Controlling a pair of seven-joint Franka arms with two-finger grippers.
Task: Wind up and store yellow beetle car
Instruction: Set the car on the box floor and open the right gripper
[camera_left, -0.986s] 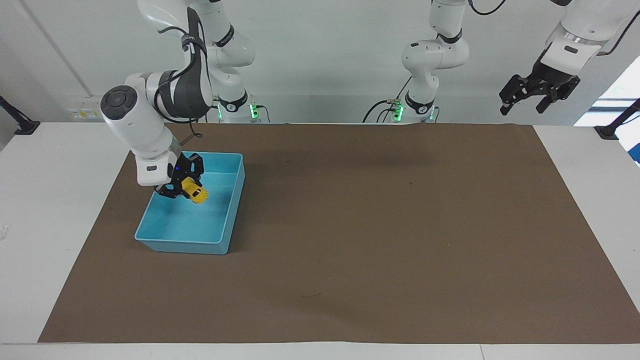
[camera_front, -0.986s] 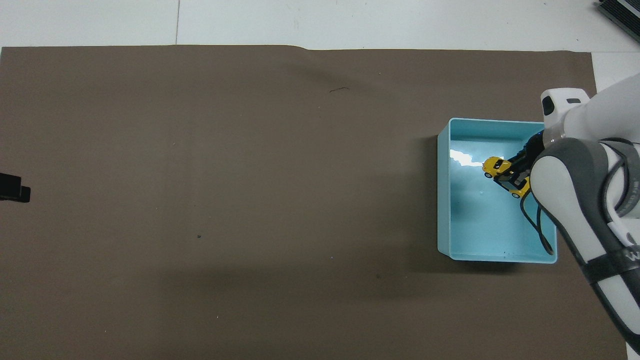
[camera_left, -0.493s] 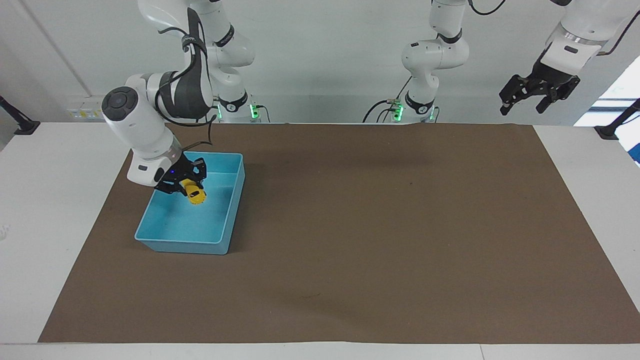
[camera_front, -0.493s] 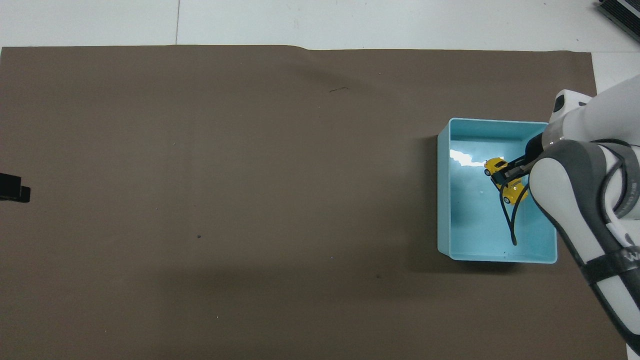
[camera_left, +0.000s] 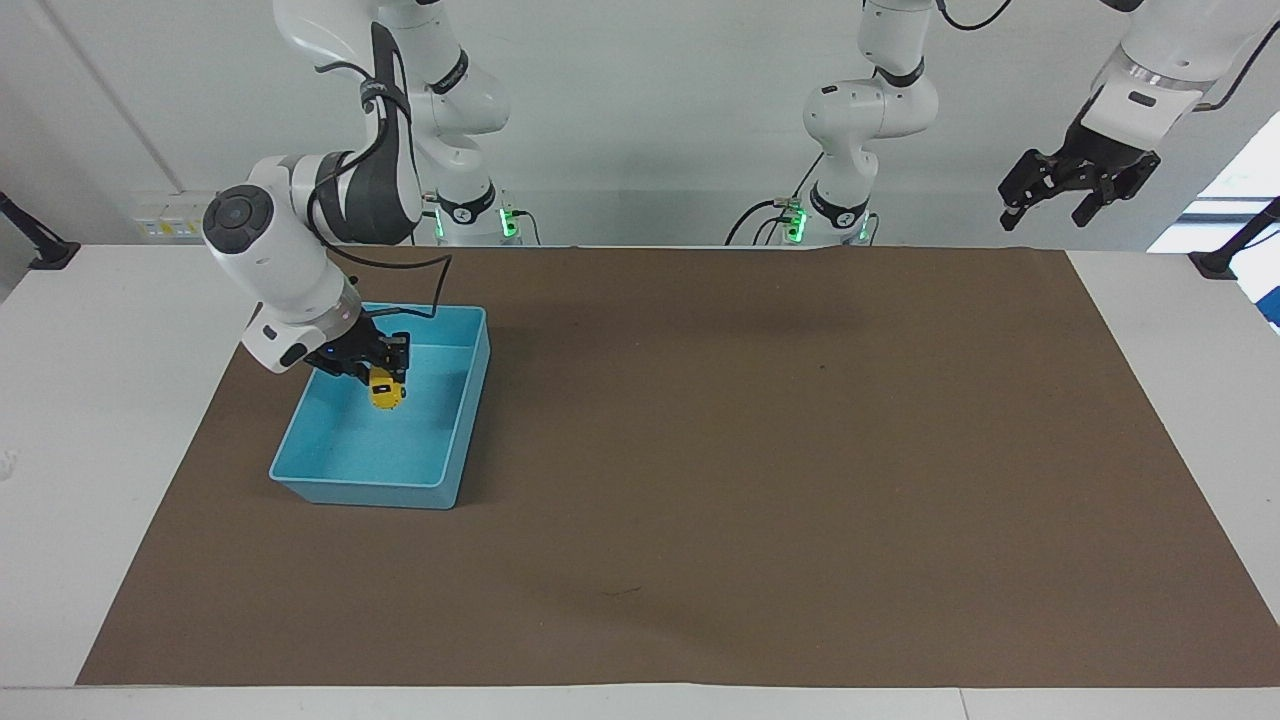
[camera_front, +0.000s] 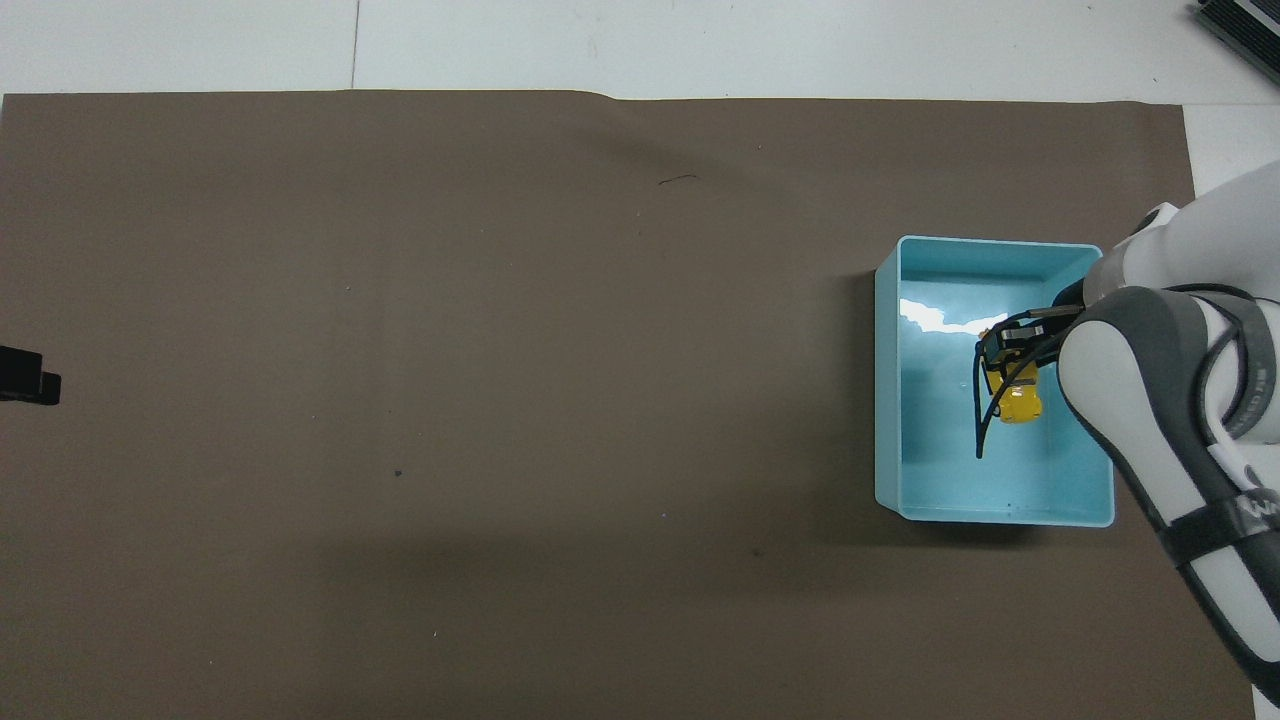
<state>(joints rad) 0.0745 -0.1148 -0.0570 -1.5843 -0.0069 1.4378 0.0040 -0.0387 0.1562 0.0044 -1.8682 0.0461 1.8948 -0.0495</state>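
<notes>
Next, the right gripper releases the yellow beetle car on the light-blue bin's bottom, just below the bright glare (camera_front: 957, 391).
The yellow beetle car (camera_left: 386, 391) hangs in my right gripper (camera_left: 384, 368), which is shut on it inside the light-blue bin (camera_left: 372, 493). The car is low over the bin's floor, in the half nearer to the robots. In the overhead view the car (camera_front: 1021, 402) shows below the right gripper (camera_front: 1008, 352), with the bin (camera_front: 886, 400) around them and the right arm covering the bin's edge. My left gripper (camera_left: 1078, 188) is open and empty, raised high over the left arm's end of the table, where that arm waits.
A brown mat (camera_left: 760, 450) covers most of the white table. The bin stands toward the right arm's end of the mat. A black cable loops from the right wrist over the bin. Only the left gripper's dark tip (camera_front: 28, 374) shows in the overhead view.
My right gripper has turned at the wrist and swung the car round, so that it now points down into the bin. The left arm has not moved.
</notes>
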